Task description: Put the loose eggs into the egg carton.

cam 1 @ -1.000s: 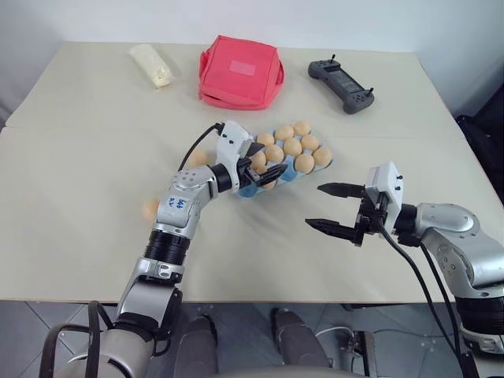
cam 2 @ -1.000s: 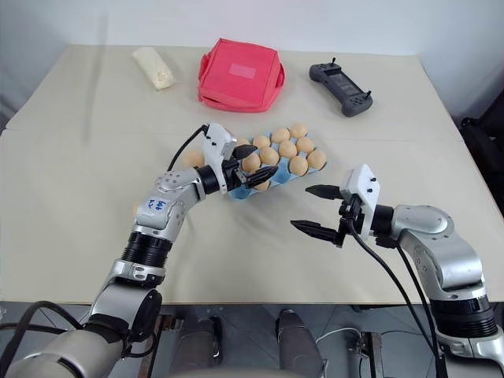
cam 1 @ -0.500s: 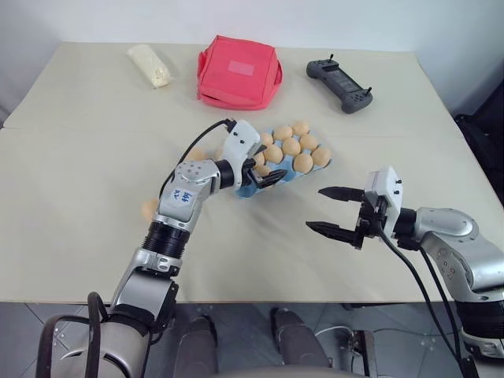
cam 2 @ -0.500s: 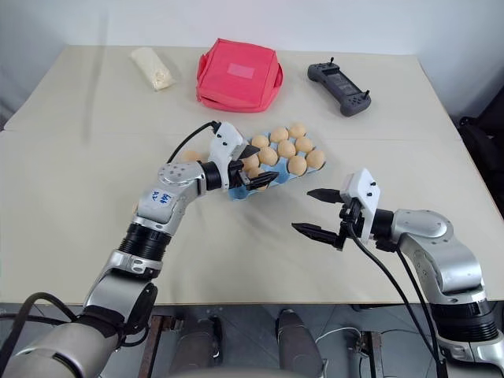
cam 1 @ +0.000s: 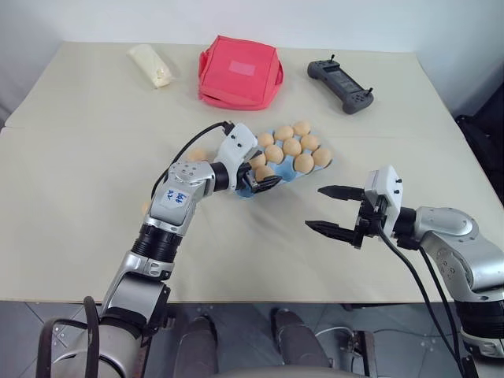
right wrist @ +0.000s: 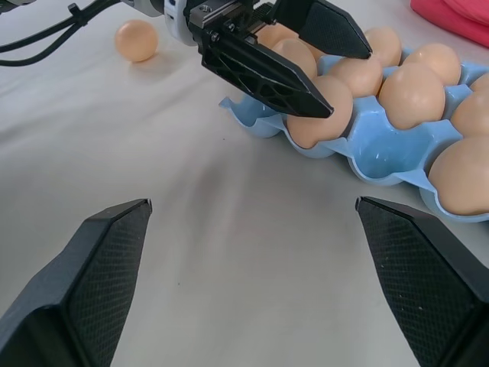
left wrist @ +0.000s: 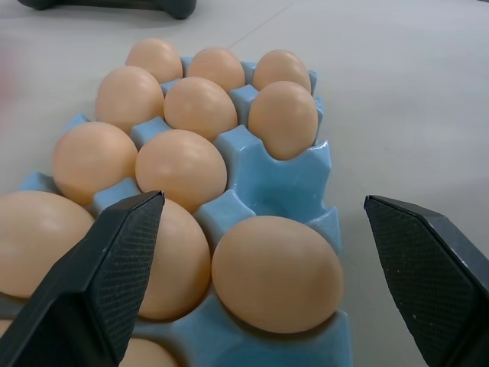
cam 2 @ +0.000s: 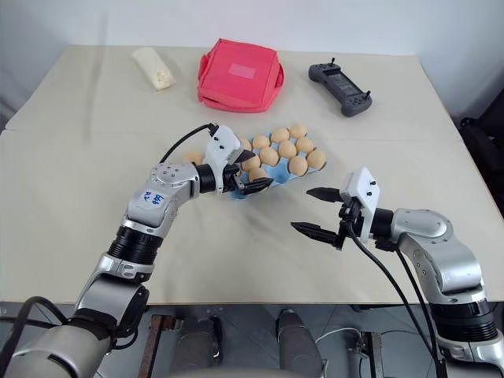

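Observation:
Next, my left gripper pinches that egg [left wrist: 277,271], the near one lying on its side across the carton's cup, and lifts it clear before seating it properly.
The light blue egg carton [cam 1: 245,190] lies mid-table with several tan eggs [left wrist: 200,107] in its cups and two bare cups [right wrist: 386,157]. My left gripper [cam 1: 266,167] is open at the carton's near end. Its fingers [right wrist: 267,73] straddle an egg [left wrist: 276,273] that sits in a near cup, with a gap on each side. One loose egg [cam 1: 197,155] lies on the table behind my left wrist. Another loose egg [cam 1: 146,208] peeks out beside my left forearm. My right gripper [cam 1: 313,207] hovers open and empty to the right of the carton.
A red fabric bag [cam 1: 240,71] lies behind the carton. A black controller [cam 1: 341,85] lies at the back right and a pale wrapped packet [cam 1: 151,64] at the back left. The table's front edge [cam 1: 260,301] runs below both arms.
My left wrist has rolled a little and its forearm has swung, while the gripper stays at the carton's near end. The right arm has kept still.

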Robot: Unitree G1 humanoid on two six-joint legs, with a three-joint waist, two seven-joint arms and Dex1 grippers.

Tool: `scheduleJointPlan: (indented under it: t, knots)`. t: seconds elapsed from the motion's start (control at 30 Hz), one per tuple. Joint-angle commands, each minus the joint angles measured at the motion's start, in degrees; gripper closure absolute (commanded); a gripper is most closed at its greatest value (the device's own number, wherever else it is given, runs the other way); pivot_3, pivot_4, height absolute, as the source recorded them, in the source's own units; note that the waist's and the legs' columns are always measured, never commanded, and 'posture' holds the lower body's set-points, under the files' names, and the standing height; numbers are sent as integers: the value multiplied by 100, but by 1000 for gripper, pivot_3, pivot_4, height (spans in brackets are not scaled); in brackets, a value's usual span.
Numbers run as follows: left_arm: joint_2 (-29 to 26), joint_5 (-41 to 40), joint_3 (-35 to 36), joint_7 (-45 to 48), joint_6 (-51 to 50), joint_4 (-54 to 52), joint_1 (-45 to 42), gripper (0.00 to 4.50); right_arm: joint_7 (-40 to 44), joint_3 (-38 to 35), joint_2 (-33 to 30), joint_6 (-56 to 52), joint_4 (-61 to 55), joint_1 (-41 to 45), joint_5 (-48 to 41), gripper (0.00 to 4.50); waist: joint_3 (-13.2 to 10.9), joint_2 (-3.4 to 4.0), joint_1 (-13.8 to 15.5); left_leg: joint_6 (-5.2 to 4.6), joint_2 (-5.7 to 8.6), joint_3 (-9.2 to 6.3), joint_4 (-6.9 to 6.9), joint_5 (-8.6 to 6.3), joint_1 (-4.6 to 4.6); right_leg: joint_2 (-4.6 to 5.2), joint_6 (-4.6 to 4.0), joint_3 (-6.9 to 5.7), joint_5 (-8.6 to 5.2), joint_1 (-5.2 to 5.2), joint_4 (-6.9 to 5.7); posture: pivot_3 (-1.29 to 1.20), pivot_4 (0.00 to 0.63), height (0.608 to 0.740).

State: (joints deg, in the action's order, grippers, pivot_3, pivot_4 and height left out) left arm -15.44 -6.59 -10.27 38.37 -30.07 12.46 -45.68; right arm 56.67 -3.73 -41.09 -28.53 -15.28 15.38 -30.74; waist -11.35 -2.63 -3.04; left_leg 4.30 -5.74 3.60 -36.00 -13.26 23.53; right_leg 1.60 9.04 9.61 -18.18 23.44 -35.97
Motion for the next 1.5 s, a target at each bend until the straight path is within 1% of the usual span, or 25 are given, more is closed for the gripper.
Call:
scheduleJointPlan:
  t: [0.03, 0.07, 0.13, 0.2, 0.3, 0.37, 0.5, 0.83, 0.97, 1.1, 1.33, 1.4, 1.5]
  knots:
    - [-2, 77, -141, 92, 5, 61, -54, 933, -47, -158, 13, 116, -159, 32, -57, 0, 0, 0, 0, 0, 0, 0, 0, 0, 0, 0, 0, 0, 0, 0, 0, 0, 150, 740]
    - [-7, 88, -159, 114, 8, 79, -66, 1207, -59, -163, 13, 113, -164, 26, -54, 0, 0, 0, -1, 0, 0, 0, 0, 0, 0, 0, 0, 0, 0, 0, 0, 0, 150, 740]
    - [-16, 99, -180, 133, 28, 104, -88, 1918, -79, -171, 7, 111, -186, 3, -52, 0, 0, 0, -3, 0, 0, 0, -1, 0, 1, 0, 0, 0, 0, 1, 0, 0, 150, 740]
    - [-14, 106, -174, 126, 60, 141, -117, 2528, -95, -174, 3, 108, -196, -6, -58, 0, 0, 0, 0, 0, 0, 0, 1, 0, 0, 0, -1, 0, 0, 0, 0, 0, 150, 740]
    - [17, 90, -96, 70, 174, 184, -141, 3109, -126, -178, 0, 104, -218, -24, -60, 0, 0, 0, 3, -1, 0, 0, 3, -1, 1, 0, -1, 0, -1, 1, 1, 0, 150, 740]
    - [57, 26, -17, 39, 181, 170, -152, 3324, -135, -178, -6, 106, -226, -34, -59, 0, 0, 0, 3, -1, 0, 0, 3, -1, 1, 0, -1, 0, -1, 1, 1, 0, 150, 740]
    - [84, -50, 100, 59, 195, 36, -126, 3645, -152, -175, -14, 103, -225, -27, -59, 0, 0, 0, 3, -1, 0, 0, 1, -1, 1, 0, -1, 0, 0, 1, 1, 0, 150, 740]
    - [74, -240, 336, 73, 39, -141, -248, 3645, -154, -143, -8, 96, -213, 22, -49, 0, 0, 1, 1, -1, 0, 0, 2, 0, 1, 0, 0, 0, 0, 1, 0, 0, 150, 740]
    - [-74, -97, 137, 243, -9, -70, -276, 3645, -165, -137, -1, 94, -215, 30, -45, 0, 0, 1, 1, -1, 0, 0, 1, 0, 1, 0, 0, 0, 0, 0, 0, 0, 150, 740]
    - [-242, -75, 72, 416, -69, -109, -514, 2856, -198, -143, 8, 92, -241, 10, -43, 0, 0, 0, -1, -1, 0, 0, 1, 0, 0, 0, 0, 0, 0, 2, -1, 0, 150, 740]
    - [-580, -16, -80, 710, -277, -261, -729, 611, -284, -152, 25, 101, -277, -53, -48, 0, 0, 1, -10, -1, -1, 0, 5, -1, 1, 0, -1, 0, -1, 3, 0, 0, 150, 740]
    - [-664, 108, -175, 674, -498, -228, -834, 31, -296, -146, 31, 109, -268, -51, -47, 0, 0, 1, -7, -1, -1, 0, 6, 0, 1, -1, -1, 0, -1, 4, 0, 0, 150, 740]
    - [-771, 233, -388, 776, -770, -193, -966, 31, -310, -118, 52, 137, -230, -31, -24, 0, 0, 1, -4, -1, 0, 0, 1, 0, 3, -1, 0, 0, -1, 3, 0, 0, 150, 740]
